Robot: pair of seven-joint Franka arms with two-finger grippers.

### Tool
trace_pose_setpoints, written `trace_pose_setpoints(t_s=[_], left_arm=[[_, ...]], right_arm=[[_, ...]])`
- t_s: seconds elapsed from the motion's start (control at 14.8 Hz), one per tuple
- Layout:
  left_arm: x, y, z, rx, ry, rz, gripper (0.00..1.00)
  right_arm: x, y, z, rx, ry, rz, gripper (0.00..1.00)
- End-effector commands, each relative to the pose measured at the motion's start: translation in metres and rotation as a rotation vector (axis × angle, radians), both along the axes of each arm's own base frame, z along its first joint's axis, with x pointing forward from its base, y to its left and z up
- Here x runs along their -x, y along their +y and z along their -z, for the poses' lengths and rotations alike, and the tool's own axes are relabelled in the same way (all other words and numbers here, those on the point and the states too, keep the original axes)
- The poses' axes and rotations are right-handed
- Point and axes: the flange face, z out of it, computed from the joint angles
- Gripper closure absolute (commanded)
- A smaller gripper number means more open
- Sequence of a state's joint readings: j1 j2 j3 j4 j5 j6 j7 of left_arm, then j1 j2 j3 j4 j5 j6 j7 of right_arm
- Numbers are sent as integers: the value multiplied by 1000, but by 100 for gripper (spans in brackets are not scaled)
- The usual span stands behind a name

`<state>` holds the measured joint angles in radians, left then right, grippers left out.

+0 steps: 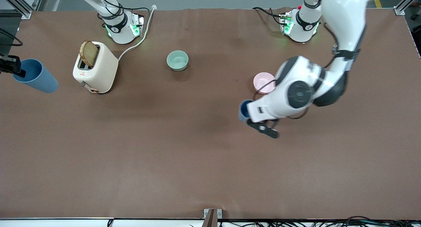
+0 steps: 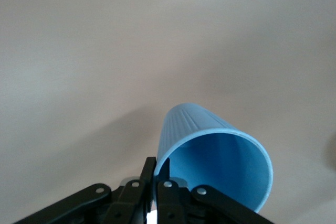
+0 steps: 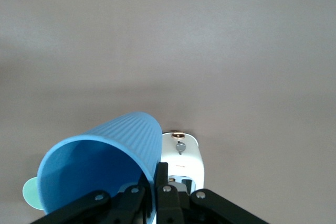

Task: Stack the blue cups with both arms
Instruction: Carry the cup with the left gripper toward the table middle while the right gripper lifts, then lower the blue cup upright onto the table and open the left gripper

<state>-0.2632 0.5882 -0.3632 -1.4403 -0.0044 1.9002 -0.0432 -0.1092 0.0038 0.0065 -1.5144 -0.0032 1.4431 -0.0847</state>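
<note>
Next, my left gripper releases its blue cup on the bare table (image 1: 200, 106) past the mint-green bowl, toward the pink bowl.
Two blue cups are in view, each held by one gripper. My right gripper (image 1: 13, 68) is at the right arm's end of the table, beside the toaster. It is shut on the rim of one blue cup (image 1: 35, 76), which is tilted on its side. In the right wrist view the gripper (image 3: 156, 174) pinches the wall of this cup (image 3: 100, 166). My left gripper (image 1: 247, 116) is over the table beside the pink bowl. It is shut on the rim of the other blue cup (image 1: 244, 109), mostly hidden under the hand. In the left wrist view the gripper (image 2: 160, 167) pinches the wall of that cup (image 2: 220, 166).
A cream toaster (image 1: 97, 69) with a bread slice (image 1: 88, 52) stands toward the right arm's end; it also shows in the right wrist view (image 3: 181, 156). A mint-green bowl (image 1: 177, 60) sits mid-table near the bases. A pink bowl (image 1: 263, 82) sits by the left arm's hand.
</note>
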Motion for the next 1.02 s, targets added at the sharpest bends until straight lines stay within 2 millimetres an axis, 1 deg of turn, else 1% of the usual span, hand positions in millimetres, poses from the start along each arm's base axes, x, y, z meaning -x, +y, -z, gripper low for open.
trace_pose_setpoints(t_s=[0.0, 0.07, 0.2, 0.27, 0.34, 0.41, 0.54, 0.61, 0.81, 0.88, 0.95], left_arm=[[8, -53, 21, 25, -16, 69, 100], [16, -68, 30, 35, -26, 92, 100], [32, -98, 42, 19, -85, 167, 100], [42, -113, 51, 6, -108, 206, 100], [51, -126, 54, 12, -123, 230, 99], [60, -138, 63, 18, -127, 248, 100], [77, -159, 74, 27, -140, 281, 100], [86, -169, 76, 28, -152, 301, 100], [100, -183, 79, 15, -178, 332, 99], [101, -185, 83, 7, -180, 336, 98], [101, -184, 92, -4, -175, 337, 97]], right_arm=[[9, 29, -8, 11, -22, 23, 98], [9, 39, -10, 11, -26, 29, 98], [10, 50, -11, 16, -23, 81, 98], [9, 53, -11, 13, -18, 84, 98], [9, 53, -17, -9, -30, 88, 99], [8, 55, -22, -33, -40, 87, 99], [8, 53, -24, -49, -42, 87, 99], [8, 54, -24, -49, -42, 86, 99], [8, 50, -26, -50, -48, 84, 99], [8, 51, -30, -51, -57, 73, 99], [6, 51, -30, -51, -59, 67, 99]])
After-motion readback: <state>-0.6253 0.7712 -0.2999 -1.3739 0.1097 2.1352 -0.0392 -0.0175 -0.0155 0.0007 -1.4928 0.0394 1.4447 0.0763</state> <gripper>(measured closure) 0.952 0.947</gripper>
